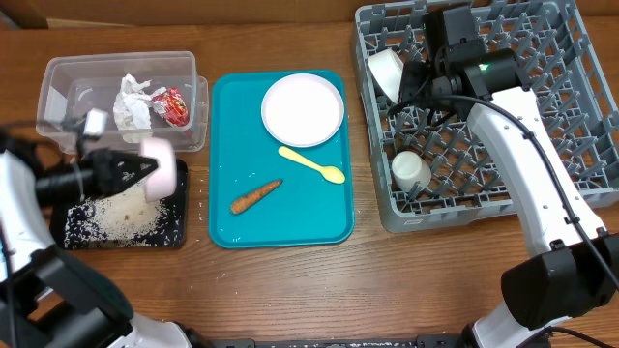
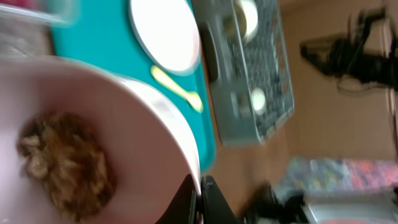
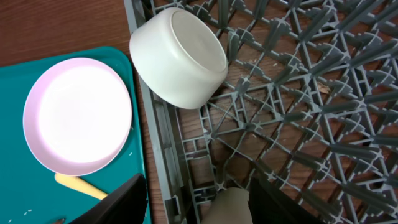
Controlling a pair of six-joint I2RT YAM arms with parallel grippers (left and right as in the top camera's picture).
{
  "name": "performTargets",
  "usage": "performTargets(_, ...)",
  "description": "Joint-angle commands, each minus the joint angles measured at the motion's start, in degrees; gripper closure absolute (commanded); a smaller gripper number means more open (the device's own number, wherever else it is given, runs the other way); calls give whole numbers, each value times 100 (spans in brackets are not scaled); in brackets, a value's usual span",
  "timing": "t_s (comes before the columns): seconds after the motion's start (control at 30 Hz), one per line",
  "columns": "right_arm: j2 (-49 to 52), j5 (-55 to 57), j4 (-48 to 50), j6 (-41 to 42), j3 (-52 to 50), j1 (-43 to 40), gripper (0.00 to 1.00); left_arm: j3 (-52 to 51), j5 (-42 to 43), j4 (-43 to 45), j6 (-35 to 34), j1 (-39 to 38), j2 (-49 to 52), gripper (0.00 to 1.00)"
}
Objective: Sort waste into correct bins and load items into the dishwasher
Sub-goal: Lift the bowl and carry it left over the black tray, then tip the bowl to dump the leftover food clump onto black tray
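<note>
My left gripper needs to let go of the pale pink bowl between the yellow spoon and the orange-brown stick [image 1: 297, 184] [image 2: 176, 106] on the teal tray. The bowl is tipped over the black tray now.
My left gripper [image 1: 145, 169] is shut on the rim of a pale pink bowl [image 1: 162, 169], tipped on its side over the black tray [image 1: 77, 227], where rice [image 1: 126, 213] lies. In the left wrist view a brown lump [image 2: 65, 165] sits inside the bowl [image 2: 124, 137]. Crumpled white paper [image 1: 132, 101] and a red wrapper [image 1: 174, 104] are in the clear tub [image 1: 58, 87]. My right gripper [image 1: 414, 92] hangs open over the grey rack [image 1: 571, 116], beside a bowl [image 3: 180, 56] lying on its side. A white cup [image 1: 410, 171] stands in the rack's near left corner.
A teal tray [image 1: 227, 222] in the middle carries the round plate [image 1: 303, 108], a yellow spoon [image 1: 311, 164] and an orange-brown stick [image 1: 255, 195]. The plate [image 3: 78, 115] also shows left of the rack wall in the right wrist view. Bare wooden table lies in front.
</note>
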Motion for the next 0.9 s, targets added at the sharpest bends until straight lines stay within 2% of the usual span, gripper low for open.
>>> performTargets(0.0, -208, -15, 15, 9, 22, -11, 45, -898, 1001, 603, 450, 693, -11, 96)
performTargets(0.1, -208, -15, 15, 9, 22, -11, 45, -1534, 1668, 1281, 232, 1119, 197, 96)
performTargets(0.27, -208, -13, 17, 9, 22, -11, 45, -1814, 2131, 1556, 162, 1303, 911, 96)
performTargets(0.47, -208, -13, 13, 9, 22, -11, 45, -1814, 2973, 1464, 157, 1296, 1744, 96)
performTargets(0.73, -208, -13, 37, 7, 20, -11, 45, -1790, 2970, 758, -42, 1296, 1792, 96)
performTargets(0.8, -208, -13, 39, 7, 20, -11, 45, -1777, 2955, 422, 308, 1292, 1773, 96)
performTargets(0.87, -208, -13, 39, 9, 20, -11, 45, -1692, 2841, 164, 1003, 1287, 1764, 96)
